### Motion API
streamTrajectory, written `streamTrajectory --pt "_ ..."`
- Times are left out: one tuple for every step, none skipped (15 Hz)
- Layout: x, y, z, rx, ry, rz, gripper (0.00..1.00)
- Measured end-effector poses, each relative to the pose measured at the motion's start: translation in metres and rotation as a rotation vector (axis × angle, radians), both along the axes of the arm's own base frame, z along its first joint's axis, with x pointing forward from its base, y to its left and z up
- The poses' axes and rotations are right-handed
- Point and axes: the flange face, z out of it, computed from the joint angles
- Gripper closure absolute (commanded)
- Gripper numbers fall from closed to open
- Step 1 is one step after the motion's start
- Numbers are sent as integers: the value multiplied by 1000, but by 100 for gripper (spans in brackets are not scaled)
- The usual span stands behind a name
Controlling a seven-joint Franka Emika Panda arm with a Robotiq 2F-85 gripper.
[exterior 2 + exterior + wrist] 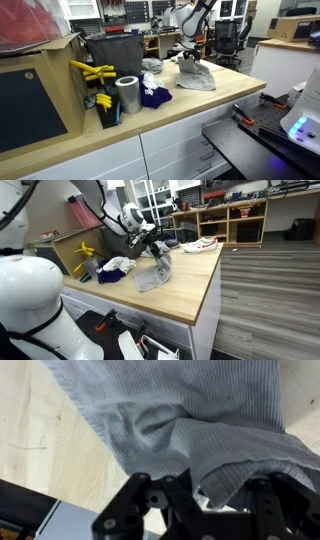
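Next, I release the grey-blue cloth's fold on the wooden table [143,271], at that cloth's edge facing the dark blue cloth.
A grey-blue striped cloth [152,278] lies partly bunched on the wooden table [190,285], with its top pulled up into a peak. It shows in both exterior views [198,78] and fills the wrist view [180,410]. My gripper [155,248] is above the cloth [190,57] and is shut on a fold of it. In the wrist view the black fingers [205,495] pinch the fabric between them. The rest of the cloth hangs down and rests on the table.
A dark blue cloth [155,97] and a white cloth [152,65] lie beside the grey one. A metal can [127,95], yellow tools [92,72] and a dark bin [112,52] stand nearby. A white and red item [200,245] lies at the far end.
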Motion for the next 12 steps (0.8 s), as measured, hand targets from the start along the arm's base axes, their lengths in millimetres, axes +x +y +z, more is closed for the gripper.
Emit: streamTrajectory --pt "-5 5 0 -6 1 14 100" --pt "-10 12 0 -13 4 32 100" --pt "-14 18 -2 -18 8 49 100" --pt "-19 24 -3 -23 11 64 100" --pt "-25 31 -4 -29 15 84 100" --pt "-31 38 -6 -33 20 105 100" --pt "-36 45 -9 -40 24 123 100" --pt "-42 51 -11 -47 28 144 100" --pt "-49 57 -13 -53 35 167 100" --pt "-55 62 -15 -60 42 191 100" --pt "-62 67 -17 -68 49 214 100" --pt "-69 72 -20 -76 55 237 100"
